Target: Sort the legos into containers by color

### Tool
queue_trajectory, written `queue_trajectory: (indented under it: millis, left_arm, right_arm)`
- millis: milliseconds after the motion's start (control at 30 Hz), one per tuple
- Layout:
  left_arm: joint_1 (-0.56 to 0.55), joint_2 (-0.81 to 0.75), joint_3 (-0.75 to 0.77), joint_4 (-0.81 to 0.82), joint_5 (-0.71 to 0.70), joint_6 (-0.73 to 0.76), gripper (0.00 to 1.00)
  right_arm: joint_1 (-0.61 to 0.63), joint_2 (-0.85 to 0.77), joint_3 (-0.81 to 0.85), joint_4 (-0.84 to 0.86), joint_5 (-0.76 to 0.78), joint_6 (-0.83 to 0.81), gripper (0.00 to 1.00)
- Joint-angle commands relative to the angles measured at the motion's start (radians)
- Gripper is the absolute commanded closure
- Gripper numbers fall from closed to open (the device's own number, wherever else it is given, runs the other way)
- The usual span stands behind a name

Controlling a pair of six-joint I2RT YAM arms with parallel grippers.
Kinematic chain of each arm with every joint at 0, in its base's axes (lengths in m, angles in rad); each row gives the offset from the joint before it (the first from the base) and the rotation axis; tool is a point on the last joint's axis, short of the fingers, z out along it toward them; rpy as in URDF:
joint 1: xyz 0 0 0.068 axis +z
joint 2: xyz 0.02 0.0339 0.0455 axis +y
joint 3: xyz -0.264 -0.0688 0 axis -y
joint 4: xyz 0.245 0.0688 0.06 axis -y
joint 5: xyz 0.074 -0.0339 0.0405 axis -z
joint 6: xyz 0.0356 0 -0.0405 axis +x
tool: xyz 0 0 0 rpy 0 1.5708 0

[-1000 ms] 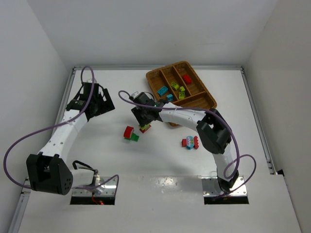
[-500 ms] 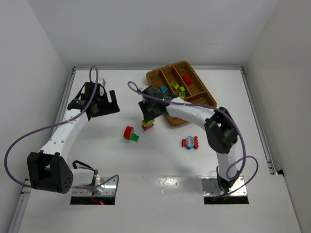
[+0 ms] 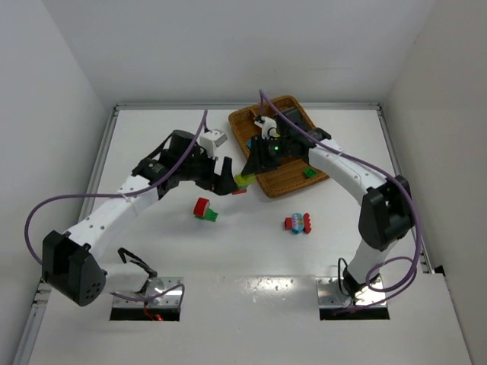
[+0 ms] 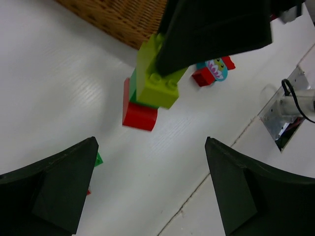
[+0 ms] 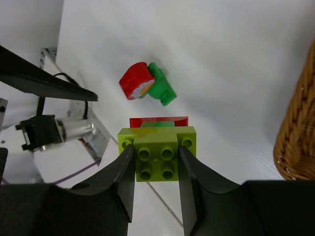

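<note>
The yellow-green brick, still held above the table, will leave my right gripper in the wicker tray's middle far compartment (image 3: 278, 138), beside the other yellow-green bricks.
My right gripper (image 5: 156, 177) is shut on a clump of legos (image 5: 157, 157): a yellow-green brick on top, dark green and red below. It holds the clump above the table, just left of the wicker tray (image 3: 270, 184). In the top view the clump (image 3: 242, 183) sits between my right gripper (image 3: 249, 172) and my left gripper (image 3: 226, 177). My left gripper (image 4: 152, 196) is open and empty, with the clump (image 4: 150, 88) just ahead of it. A red and dark green clump (image 3: 204, 209) and a red and cyan clump (image 3: 298, 223) lie on the table. My right arm hides most of the tray's compartments.
A dark green brick (image 3: 310, 173) shows at the tray's near end. The tray's wicker wall shows at the right edge of the right wrist view (image 5: 298, 128) and at the top of the left wrist view (image 4: 123, 17). The arms' base plates are at the near edge.
My right gripper has lifted the clump and carried it right, to the tray's left edge. My left arm has swung right, bringing its open gripper up beside the clump.
</note>
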State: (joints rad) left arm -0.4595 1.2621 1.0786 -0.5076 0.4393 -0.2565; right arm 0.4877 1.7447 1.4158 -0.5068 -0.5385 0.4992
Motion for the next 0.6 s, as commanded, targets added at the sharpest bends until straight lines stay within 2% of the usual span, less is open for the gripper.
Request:
queue_trajectory:
  millis: [0, 267, 567]
  left_arm:
    - [-0.063, 0.025, 0.069, 0.061, -0.069, 0.04, 0.03]
    - [-0.154, 0.094, 0.112, 0.061, -0.145, 0.077, 0.03]
    - [-0.177, 0.112, 0.112, 0.101, -0.188, 0.068, 0.2]
  right_arm:
    - [-0.005, -0.01, 0.0, 0.014, -0.129, 0.03, 0.74]
    - [-0.015, -0.01, 0.0, 0.014, -0.202, 0.041, 0.74]
    - [-0.015, 0.018, 0.0, 0.024, -0.282, 0.05, 0.74]
